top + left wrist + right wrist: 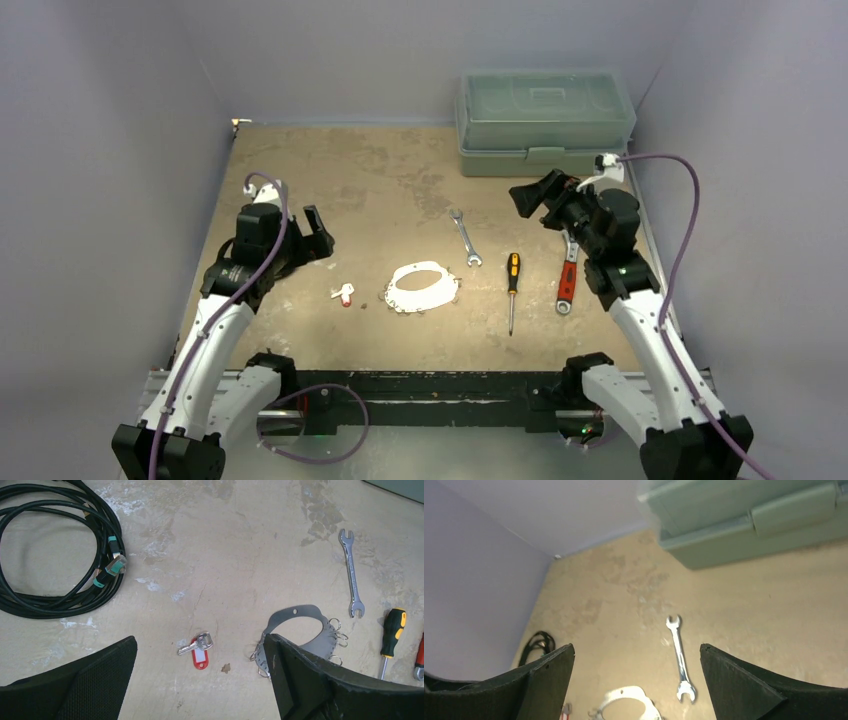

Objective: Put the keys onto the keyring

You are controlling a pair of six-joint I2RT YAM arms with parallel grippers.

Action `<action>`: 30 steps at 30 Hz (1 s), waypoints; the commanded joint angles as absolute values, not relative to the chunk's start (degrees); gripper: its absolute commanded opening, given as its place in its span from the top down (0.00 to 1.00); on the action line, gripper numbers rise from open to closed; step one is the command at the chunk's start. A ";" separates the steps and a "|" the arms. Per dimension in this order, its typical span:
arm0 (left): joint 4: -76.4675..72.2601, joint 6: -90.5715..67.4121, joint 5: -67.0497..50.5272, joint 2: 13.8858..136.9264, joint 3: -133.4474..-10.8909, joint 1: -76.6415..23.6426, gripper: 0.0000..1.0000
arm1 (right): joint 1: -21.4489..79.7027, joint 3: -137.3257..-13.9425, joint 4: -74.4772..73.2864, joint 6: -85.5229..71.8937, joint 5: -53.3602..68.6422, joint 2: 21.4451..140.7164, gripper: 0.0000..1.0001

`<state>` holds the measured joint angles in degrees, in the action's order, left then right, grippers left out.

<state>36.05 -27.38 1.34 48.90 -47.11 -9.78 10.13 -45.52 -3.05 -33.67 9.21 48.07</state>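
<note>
The small ring [458, 280] closest to the silver spanner on the keyring's edge is the next thing my right gripper will go to and close on.
A small silvery key with a red tag [345, 294] [197, 649] lies flat on the table, left of the keyring. The keyring [424, 286] [300, 625] [626, 705] is a flat shiny oval loop fringed with small rings, at the table's middle front. My left gripper [318, 232] [200, 652] hovers open above the tagged key, holding nothing. Its right finger hides part of the keyring in the left wrist view. Well off to the right, my right gripper [535, 198] [636, 652] stands open and empty, raised above the table.
A silver open-ended spanner [464, 237] [351, 572] [681, 665], a black-and-yellow screwdriver [512, 290] [390, 637] and a red-handled adjustable wrench [567, 275] lie right of the keyring. A green lidded box [545, 120] stands at the back right. A coiled black cable [55, 550] lies far left.
</note>
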 commanded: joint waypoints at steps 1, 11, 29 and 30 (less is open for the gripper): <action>33.43 -26.33 -0.35 48.79 -46.84 -9.93 0.02 | 10.18 -50.00 -15.57 -33.13 8.95 51.51 0.01; 30.48 -25.12 -5.55 48.59 -45.07 -10.43 0.03 | 11.33 -42.95 -10.03 -30.63 18.18 51.89 0.01; 28.85 -24.26 -8.74 54.93 -44.13 -20.33 0.19 | 30.93 -49.51 -13.67 -25.86 -2.91 65.32 0.01; 28.75 -24.30 -8.83 54.93 -44.12 -21.05 0.19 | 31.60 -50.25 -14.05 -25.66 -2.73 66.13 0.01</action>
